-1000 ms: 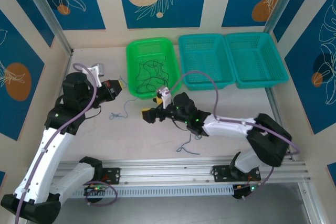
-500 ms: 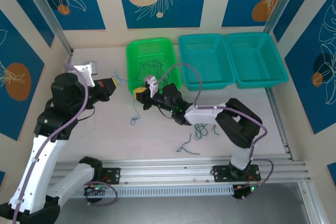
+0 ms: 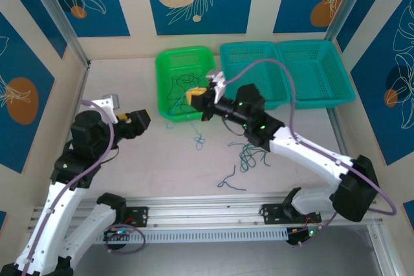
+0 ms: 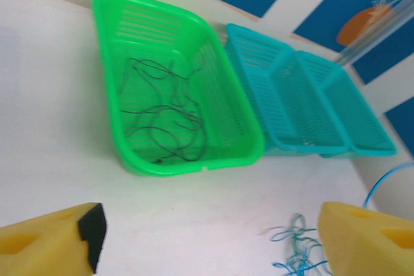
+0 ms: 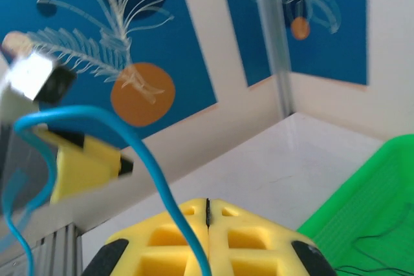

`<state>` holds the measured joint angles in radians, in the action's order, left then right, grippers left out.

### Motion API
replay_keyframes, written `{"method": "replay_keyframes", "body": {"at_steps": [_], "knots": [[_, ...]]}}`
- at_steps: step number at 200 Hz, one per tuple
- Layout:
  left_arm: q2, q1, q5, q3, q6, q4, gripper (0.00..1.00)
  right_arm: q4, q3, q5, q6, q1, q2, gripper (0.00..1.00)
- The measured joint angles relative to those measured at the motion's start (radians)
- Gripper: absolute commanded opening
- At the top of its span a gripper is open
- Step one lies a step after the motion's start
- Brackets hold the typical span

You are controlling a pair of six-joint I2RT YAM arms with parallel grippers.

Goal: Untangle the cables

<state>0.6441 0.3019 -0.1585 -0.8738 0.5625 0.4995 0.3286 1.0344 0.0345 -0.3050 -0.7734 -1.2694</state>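
I need to use my right gripper to release the blue cable inside the teal basket (image 3: pixel 244 77) that sits next to the green basket. The blue cable now hangs down to the table.
My right gripper (image 3: pixel 193 97) is shut on a blue cable (image 3: pixel 199 139) at the front rim of the green basket (image 3: pixel 158 88). The strand hangs from the gripper down to the table. In the right wrist view the blue cable (image 5: pixel 139 153) arches up from the closed yellow fingers (image 5: pixel 162 250). My left gripper (image 3: pixel 143 119) stands open to the left, apart from the cable. Between its yellow fingers (image 4: pixel 52 247) lies bare table, with the blue cable (image 4: pixel 294 250) by the right finger. Black cables (image 4: pixel 165 117) lie in the green basket (image 4: pixel 194 167). Teal-green cables (image 3: pixel 251 155) lie loose on the table.
Two teal baskets (image 3: pixel 249 45) (image 3: pixel 336 63) stand side by side right of the green one. A single loose strand (image 3: pixel 231 181) lies near the front rail (image 3: pixel 220 211). Walls close in the table at the back and on both sides.
The left gripper has opened, let go of the blue cable and drawn back left. The right gripper has shut on that cable and carried it up and right, to the green basket's front.
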Motion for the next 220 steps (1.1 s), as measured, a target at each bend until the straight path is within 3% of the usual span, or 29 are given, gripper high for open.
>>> {"method": "replay_keyframes", "body": {"at_steps": [47,90,116,139,151,167,176,196,220], "knots": [[-0.023,0.051,-0.188,0.206,0.165,-0.195,0.95,-0.241,0.214,-0.028,-0.016,0.146,0.089,0.0],[0.119,0.383,-0.16,0.261,0.223,-0.35,0.95,-0.378,0.448,-0.058,-0.08,0.416,0.005,0.0],[0.251,0.555,-0.089,0.261,0.224,-0.407,0.95,-0.467,0.608,-0.059,-0.127,0.565,-0.173,0.0],[0.309,0.651,-0.013,0.261,0.22,-0.426,0.95,-0.547,0.718,-0.053,-0.157,0.63,-0.353,0.0],[0.321,0.675,0.016,0.261,0.216,-0.435,0.95,-0.593,0.748,-0.055,-0.175,0.649,-0.438,0.1],[0.32,0.69,0.047,0.26,0.213,-0.433,0.95,-0.653,0.756,-0.061,-0.219,0.664,-0.534,0.47],[0.318,0.695,0.064,0.259,0.209,-0.432,0.95,-0.693,0.758,-0.068,-0.235,0.668,-0.578,0.59],[0.3,0.697,0.093,0.259,0.194,-0.424,0.95,-0.794,0.766,-0.091,-0.273,0.671,-0.663,0.7],[0.266,0.698,0.117,0.259,0.179,-0.407,0.95,-0.889,0.766,-0.113,-0.299,0.671,-0.687,0.7]]}}
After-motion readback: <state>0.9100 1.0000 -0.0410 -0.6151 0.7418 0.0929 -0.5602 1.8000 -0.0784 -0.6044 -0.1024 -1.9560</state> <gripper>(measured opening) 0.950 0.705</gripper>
